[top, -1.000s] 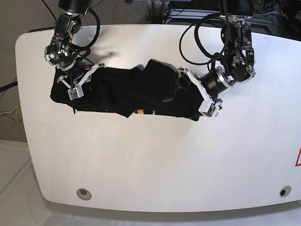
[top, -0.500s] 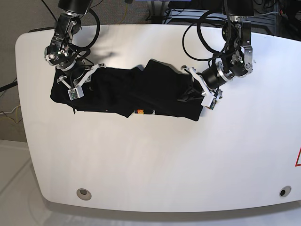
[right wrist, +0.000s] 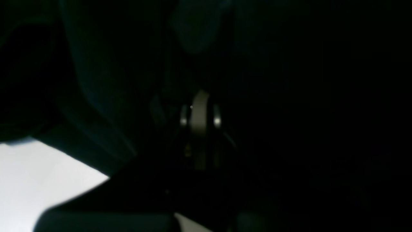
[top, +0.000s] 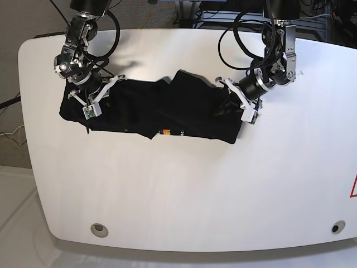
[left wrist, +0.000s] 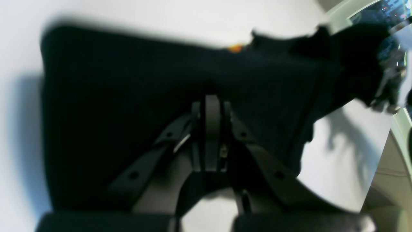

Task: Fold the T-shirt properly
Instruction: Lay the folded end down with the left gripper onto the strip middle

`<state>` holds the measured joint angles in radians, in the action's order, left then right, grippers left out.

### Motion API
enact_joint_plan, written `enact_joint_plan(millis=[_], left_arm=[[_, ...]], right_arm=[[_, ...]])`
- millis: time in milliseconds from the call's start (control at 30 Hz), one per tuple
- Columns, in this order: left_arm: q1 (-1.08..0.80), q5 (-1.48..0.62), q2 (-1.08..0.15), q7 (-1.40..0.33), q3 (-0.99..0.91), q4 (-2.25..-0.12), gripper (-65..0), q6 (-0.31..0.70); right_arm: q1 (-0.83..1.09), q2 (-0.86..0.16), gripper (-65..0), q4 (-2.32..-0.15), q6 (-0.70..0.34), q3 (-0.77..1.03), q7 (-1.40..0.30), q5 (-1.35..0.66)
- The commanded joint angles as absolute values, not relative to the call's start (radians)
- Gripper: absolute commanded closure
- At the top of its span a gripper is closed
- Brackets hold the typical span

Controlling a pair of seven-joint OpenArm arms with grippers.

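My right gripper is going to rise, shut and without any cloth, from the black T-shirt's outer end (top: 64, 105), the one farthest from my left gripper.
The black T-shirt (top: 150, 109) lies stretched sideways across the far half of the white table, its small orange mark (top: 165, 132) on the near edge. My left gripper (top: 226, 106) is at the shirt's right end, shut on a pinch of cloth. The left wrist view shows its fingers (left wrist: 210, 109) pressed together in the T-shirt (left wrist: 112, 96), with the orange mark (left wrist: 235, 48) beyond. My right gripper (top: 100, 97) is shut and rests against the cloth at the shirt's left end, with none pinched in its fingers. The right wrist view is nearly all dark T-shirt (right wrist: 96, 80) around the closed fingertips (right wrist: 199, 109).
The white table (top: 184, 195) stretches toward me, with a round hole near each front corner (top: 99, 229) (top: 335, 227). Black cables (top: 234, 44) loop over the far edge behind the arms. A red mark (top: 353, 187) sits at the table's right edge.
The left gripper's jaws, spread wide a second ago, have closed on the shirt's right end, and that wrist has come down lower. The right arm has barely moved.
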<state>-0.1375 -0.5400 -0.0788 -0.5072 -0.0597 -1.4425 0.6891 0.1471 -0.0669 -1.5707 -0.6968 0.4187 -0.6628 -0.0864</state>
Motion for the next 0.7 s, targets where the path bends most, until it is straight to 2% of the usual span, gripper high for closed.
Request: enact_joint_plan(millis=[0, 667], left_arm=[[-0.12, -0.564, -0.082, -0.466, -0.061, -1.452, 0.0, 0.698], [-0.12, -0.567, -0.082, -0.456, -0.059, -1.458, 0.0, 0.698]], right_arm=[[0.156, -0.073, 0.0, -1.6, -0.698, 0.42, -0.728, -0.047], [0.156, -0.071, 0.0, -1.765, -0.698, 0.426, -0.728, -0.047]])
